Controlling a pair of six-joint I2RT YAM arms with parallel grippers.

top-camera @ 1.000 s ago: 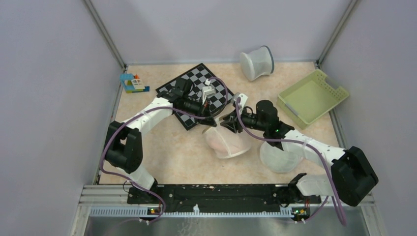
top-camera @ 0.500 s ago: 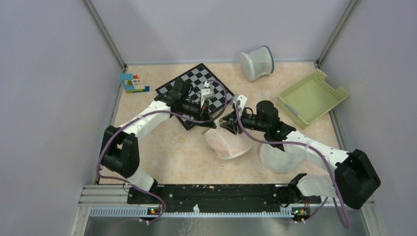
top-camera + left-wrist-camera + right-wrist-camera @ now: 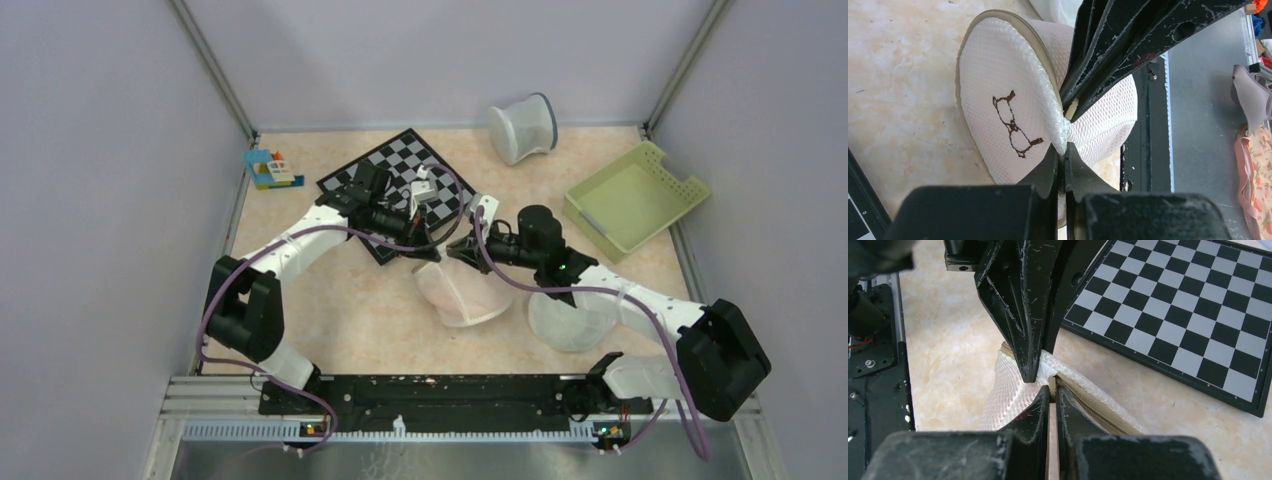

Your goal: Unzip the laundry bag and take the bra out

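Note:
My left gripper is pinching the laundry bag's rim beside the zipper tab, so I will open it and take the end of the bag's rim farther from the zipper tab (image 3: 1062,222).
The laundry bag (image 3: 466,292), round white mesh with a small black drawing (image 3: 1011,125), lies at mid-table, and both grippers hold its far rim. My left gripper (image 3: 431,252) is shut on a fold of mesh at the rim (image 3: 1064,146). My right gripper (image 3: 457,250) is shut on the beige zipper tab (image 3: 1052,386), right against the left fingers (image 3: 1029,345). The beige zipper track (image 3: 1100,414) runs along the rim. The bra shows only as a pale pink tint through the mesh (image 3: 484,296), inside the bag.
A chessboard (image 3: 398,170) lies just behind the grippers. A plain domed mesh bag (image 3: 572,320) sits under the right arm. A green basket (image 3: 636,196) is at far right, a white bin (image 3: 523,127) at the back and toy blocks (image 3: 271,170) at back left.
My right gripper has just closed on the zipper tab next to the left gripper, and the bag stayed in place. The left stays shut on the bag, and the right has just closed on the zipper tab.

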